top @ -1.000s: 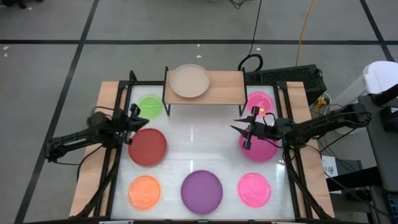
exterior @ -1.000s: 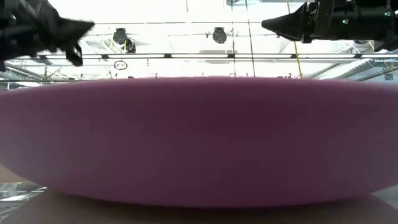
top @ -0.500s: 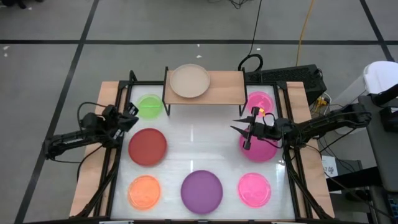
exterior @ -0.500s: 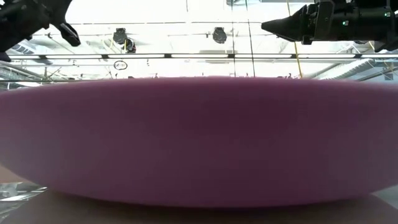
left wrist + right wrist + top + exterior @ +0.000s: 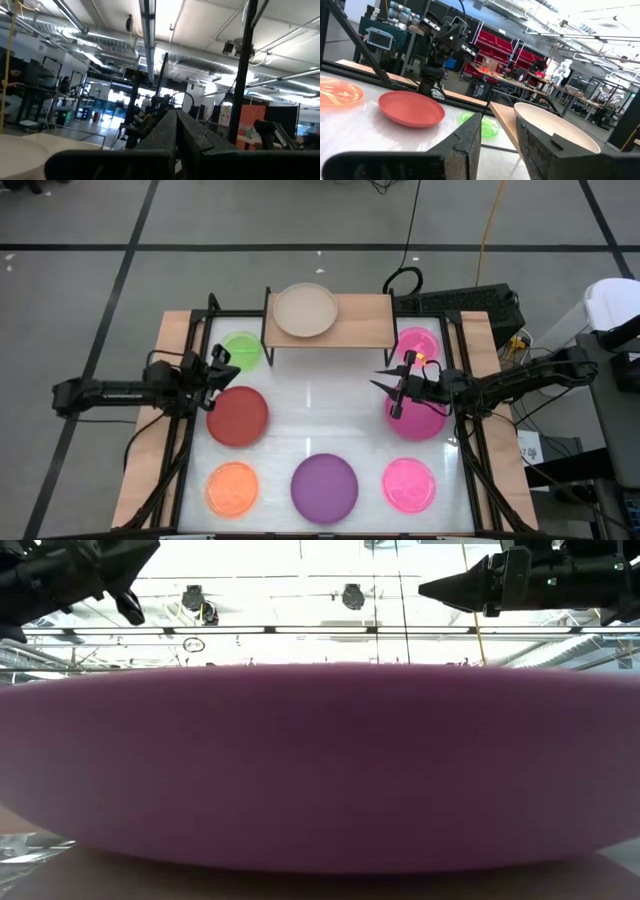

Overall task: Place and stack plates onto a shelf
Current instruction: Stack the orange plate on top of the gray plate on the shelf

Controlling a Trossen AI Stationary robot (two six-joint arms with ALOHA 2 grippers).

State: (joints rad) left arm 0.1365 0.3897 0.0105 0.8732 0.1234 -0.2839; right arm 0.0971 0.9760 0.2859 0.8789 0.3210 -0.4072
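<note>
The dark red plate is next for my left gripper, which should go there and close on its near rim [image 5: 235, 445], the side toward the orange plate.
The beige plate [image 5: 305, 311] lies on the left part of the light-wood shelf [image 5: 365, 320]. The other plates lie flat on the white table: green [image 5: 241, 350], dark red [image 5: 237, 416], orange [image 5: 232, 487], purple [image 5: 324, 487], pink [image 5: 409, 483] and two magenta ones [image 5: 418, 343] [image 5: 420, 423]. My left gripper [image 5: 226, 362] hovers shut between the green and dark red plates, holding nothing [image 5: 176, 114]. My right gripper [image 5: 383, 387] hovers open and empty [image 5: 497, 120] beside the nearer magenta plate, pointing toward the table's left. In the low view the purple plate [image 5: 320, 765] hides the table.
The shelf stands on thin black legs at the table's far edge, with its right part bare. A black frame [image 5: 182, 430] runs along both table sides, with wooden boards outside it. Bare white tabletop [image 5: 320, 405] lies between the two grippers. Cables lie behind the shelf.
My left arm has drawn back toward the table's left edge and risen, then stretched out level from the left, bringing its gripper back beside the green plate. My right arm and all plates have stayed where they were.
</note>
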